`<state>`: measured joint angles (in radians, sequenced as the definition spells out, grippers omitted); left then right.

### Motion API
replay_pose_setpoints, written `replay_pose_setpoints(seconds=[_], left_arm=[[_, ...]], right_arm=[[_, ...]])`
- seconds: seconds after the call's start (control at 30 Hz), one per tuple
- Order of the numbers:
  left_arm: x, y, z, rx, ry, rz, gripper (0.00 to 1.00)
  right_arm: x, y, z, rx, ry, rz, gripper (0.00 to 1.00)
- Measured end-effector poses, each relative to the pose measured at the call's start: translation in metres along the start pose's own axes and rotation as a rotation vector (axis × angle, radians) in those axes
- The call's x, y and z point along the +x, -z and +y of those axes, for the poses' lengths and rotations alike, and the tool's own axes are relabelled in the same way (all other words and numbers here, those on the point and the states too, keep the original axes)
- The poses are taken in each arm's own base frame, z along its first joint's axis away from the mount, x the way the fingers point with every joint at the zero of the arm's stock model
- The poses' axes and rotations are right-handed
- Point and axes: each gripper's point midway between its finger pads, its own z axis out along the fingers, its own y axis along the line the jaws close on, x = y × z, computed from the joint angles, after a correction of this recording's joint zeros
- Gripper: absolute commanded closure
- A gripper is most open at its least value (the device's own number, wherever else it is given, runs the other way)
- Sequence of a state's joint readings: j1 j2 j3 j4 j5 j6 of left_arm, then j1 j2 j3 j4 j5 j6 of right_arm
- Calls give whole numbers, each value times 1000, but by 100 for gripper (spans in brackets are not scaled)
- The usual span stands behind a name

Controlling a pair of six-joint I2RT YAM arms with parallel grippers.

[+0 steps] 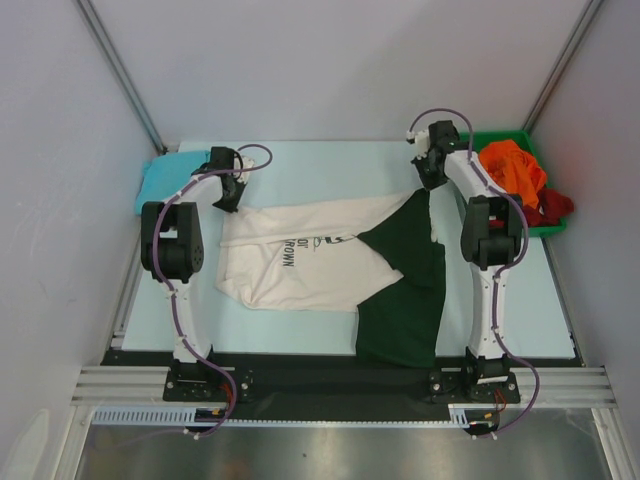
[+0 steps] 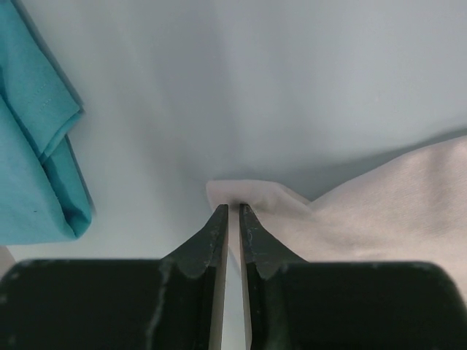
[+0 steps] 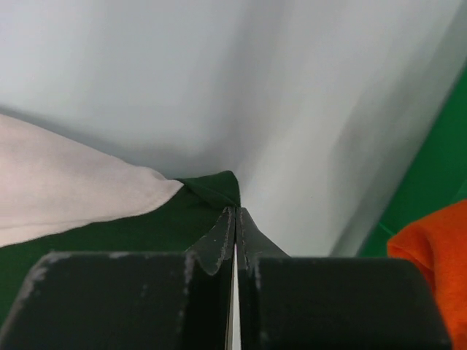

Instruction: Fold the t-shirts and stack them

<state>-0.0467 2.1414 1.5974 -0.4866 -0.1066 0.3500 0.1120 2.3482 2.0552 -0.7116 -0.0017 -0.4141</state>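
The cream corner lies loose between the parted fingers of my left gripper, so that gripper should shift and pinch the cloth farther in before [image 2: 265, 201] it pulls the t-shirt.
The cream t-shirt [image 1: 300, 255] with dark green sleeves [image 1: 405, 280] lies spread across the table, partly folded. My left gripper [image 1: 229, 195] is slightly open at its cream corner [image 2: 248, 195] at the far left. My right gripper [image 1: 432, 178] is shut on the dark green sleeve tip [image 3: 211, 189] at the far right. A folded teal t-shirt [image 1: 160, 180] lies at the far left; it also shows in the left wrist view [image 2: 33, 153]. An orange t-shirt [image 1: 512, 168] and a dark red one [image 1: 552, 206] lie in the bin.
The green plastic bin [image 1: 545, 228] stands at the far right corner, close to my right arm. Grey walls close in the back and sides. The black table edge [image 1: 300, 360] runs along the front.
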Motion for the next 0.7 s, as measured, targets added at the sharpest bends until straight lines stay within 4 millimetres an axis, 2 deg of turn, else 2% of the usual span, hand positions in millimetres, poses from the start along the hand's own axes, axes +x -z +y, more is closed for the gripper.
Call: replay_pose_setpoints(seconds=[0.13,0.2,0.43,0.7], left_arm=[[-1,0,3,-16,-1,-2,87],[-1,0,4,-23,-3,-2,87],[2,-9,7,-44,-17,6,87],[0,-9,10,-55,-21,4,87]], right_arm=[[8,3,-12,-80,-76,-15,100],[11,4,-11,-138,-110,-25,100],[9,11,12,-325,-166,-60,100],[0,8,19,-352,-165,-79,100]])
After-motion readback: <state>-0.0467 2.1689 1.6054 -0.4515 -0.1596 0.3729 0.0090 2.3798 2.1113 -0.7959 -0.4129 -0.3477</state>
